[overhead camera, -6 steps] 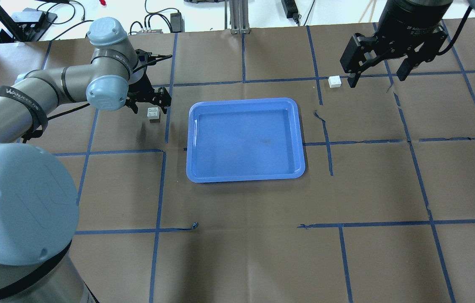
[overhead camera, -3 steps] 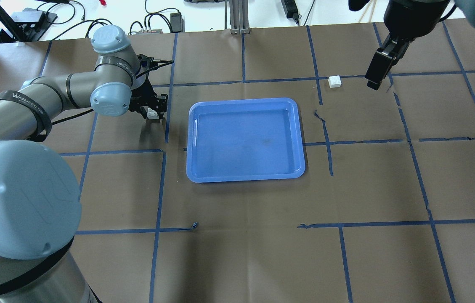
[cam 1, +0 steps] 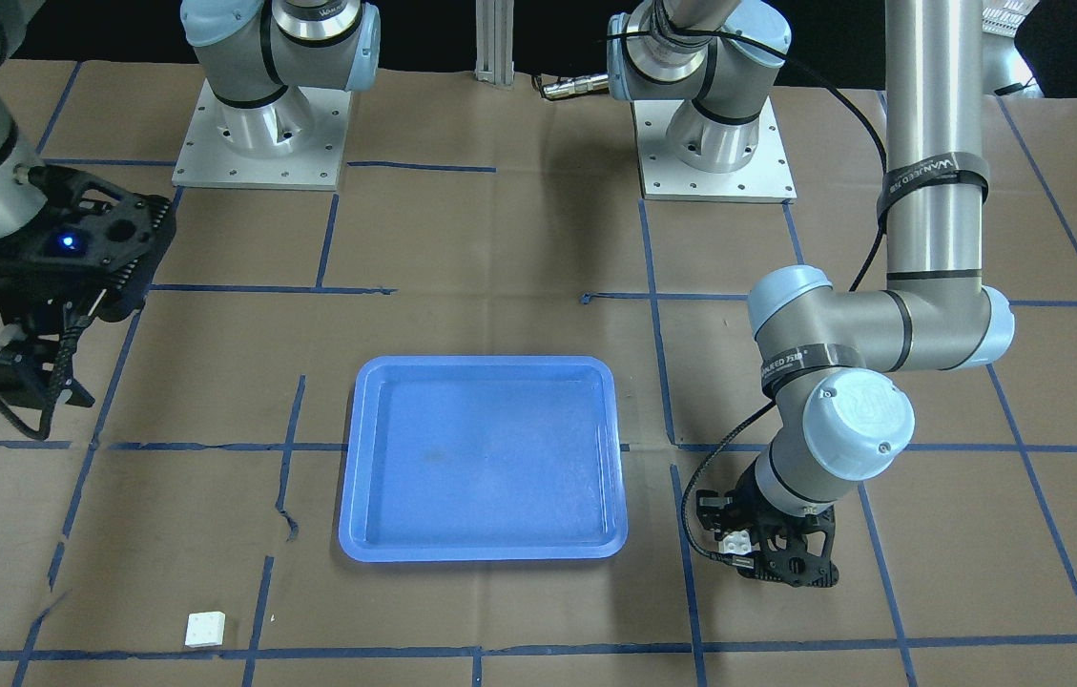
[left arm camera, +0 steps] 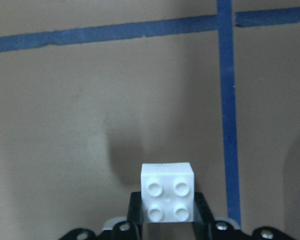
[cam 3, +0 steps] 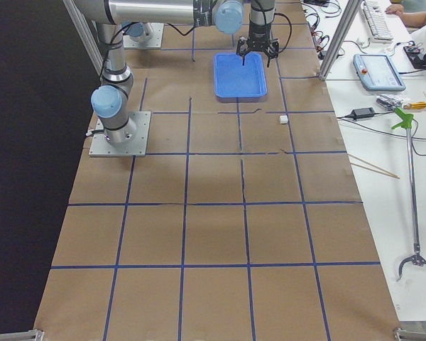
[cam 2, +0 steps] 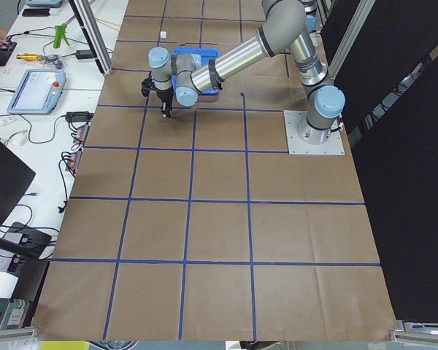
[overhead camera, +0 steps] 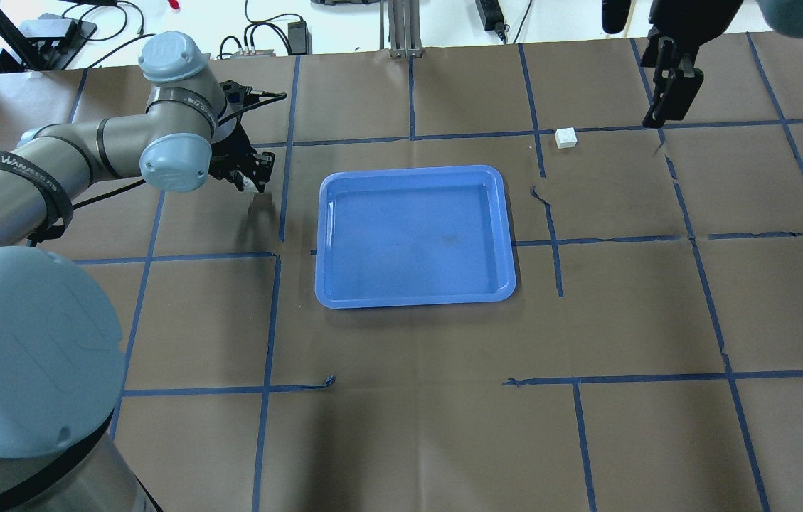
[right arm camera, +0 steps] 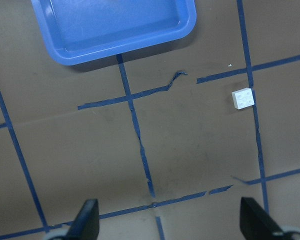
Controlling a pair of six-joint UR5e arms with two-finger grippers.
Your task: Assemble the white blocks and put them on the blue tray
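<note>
The white block in my left gripper will be released near the middle of the blue tray (cam 1: 503, 437), slightly toward the bases of my arms.
My left gripper (overhead camera: 253, 183) is shut on a white block (left arm camera: 167, 198), studs up, and holds it a little above the paper left of the blue tray (overhead camera: 415, 301); it also shows in the front view (cam 1: 738, 546). The second white block (overhead camera: 566, 137) lies on the table beyond the tray's far right corner, also in the front view (cam 1: 205, 629) and the right wrist view (right arm camera: 242, 98). My right gripper (right arm camera: 170, 222) (overhead camera: 657, 115) is open and empty, high above the table to the right of that block. The tray (cam 1: 481, 551) is empty.
Brown paper with a blue tape grid covers the table. Torn tape ends curl up near the tray's right side (overhead camera: 540, 195). Cables and power bricks (overhead camera: 266, 35) lie past the far edge. The arm bases (cam 1: 257, 134) stand on the robot's side.
My left gripper has come down over the white block, shut on it and lifted it slightly. My right gripper has turned about its axis and moved slightly down and toward the far edge, away from the second block.
</note>
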